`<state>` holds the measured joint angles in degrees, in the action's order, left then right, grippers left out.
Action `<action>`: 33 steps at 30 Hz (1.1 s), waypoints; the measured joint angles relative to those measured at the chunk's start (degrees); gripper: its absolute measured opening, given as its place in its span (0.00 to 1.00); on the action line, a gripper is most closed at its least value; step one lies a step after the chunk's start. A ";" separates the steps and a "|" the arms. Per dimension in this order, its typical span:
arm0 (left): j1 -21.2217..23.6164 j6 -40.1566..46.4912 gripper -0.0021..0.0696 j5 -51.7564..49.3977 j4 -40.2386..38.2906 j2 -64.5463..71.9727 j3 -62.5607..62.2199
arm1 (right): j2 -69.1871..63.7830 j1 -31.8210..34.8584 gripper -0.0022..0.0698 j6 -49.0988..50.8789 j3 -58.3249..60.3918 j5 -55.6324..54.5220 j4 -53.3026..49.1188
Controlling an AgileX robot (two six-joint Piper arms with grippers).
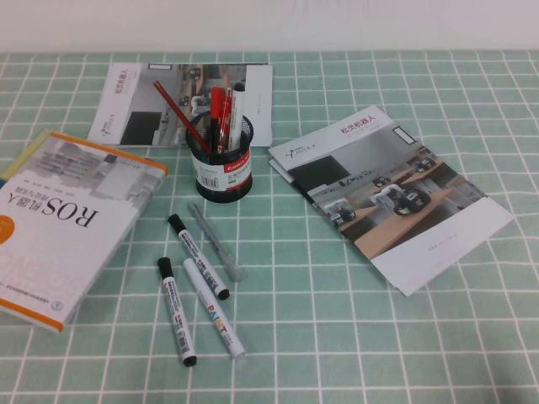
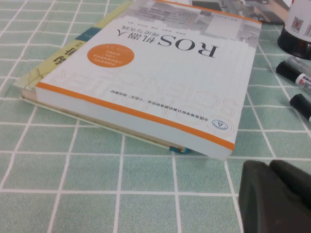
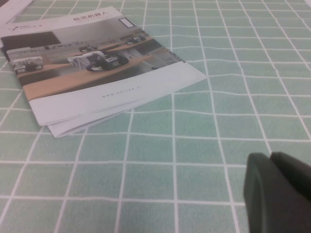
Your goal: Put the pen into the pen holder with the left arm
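I need to next move my left gripper to the black-capped white marker nearer the front and close it on the middle of the marker's body (image 1: 176, 312).
Two near-identical white markers with black caps lie on the green checked cloth in front of the pen holder: one (image 1: 198, 256) nearer the holder, the other (image 1: 176, 310) nearer the front. Their capped ends also show in the left wrist view (image 2: 291, 74) (image 2: 301, 103). The black mesh pen holder (image 1: 221, 160) stands upright with red pens and a pencil in it; its base shows in the left wrist view (image 2: 297, 34). Neither arm appears in the high view. My left gripper (image 2: 270, 166) is shut and empty, low over the cloth by the book's corner. My right gripper (image 3: 270, 156) is shut and empty near a brochure.
A thick ROS book (image 1: 59, 219) (image 2: 146, 73) lies left of the markers. A white marker with coloured lettering (image 1: 214, 320) and a slim grey pen (image 1: 216, 241) lie among them. Brochures lie right of the holder (image 1: 387, 194) (image 3: 97, 68) and behind it (image 1: 152, 101).
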<state>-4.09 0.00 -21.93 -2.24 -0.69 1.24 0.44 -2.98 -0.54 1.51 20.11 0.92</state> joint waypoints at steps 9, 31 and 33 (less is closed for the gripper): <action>0.00 0.30 0.02 0.00 0.00 0.00 0.00 | 0.00 0.00 0.00 0.00 0.00 0.00 0.00; 0.00 -7.47 0.02 7.51 -19.76 0.00 0.26 | 0.00 0.00 0.00 0.00 0.00 0.00 0.00; 0.00 -9.18 0.02 9.48 -25.16 0.00 0.26 | 0.00 0.00 0.00 0.00 0.00 0.00 0.00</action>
<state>-4.09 -9.18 -12.45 -27.40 -0.69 1.50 0.44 -2.98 -0.54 1.51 20.11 0.92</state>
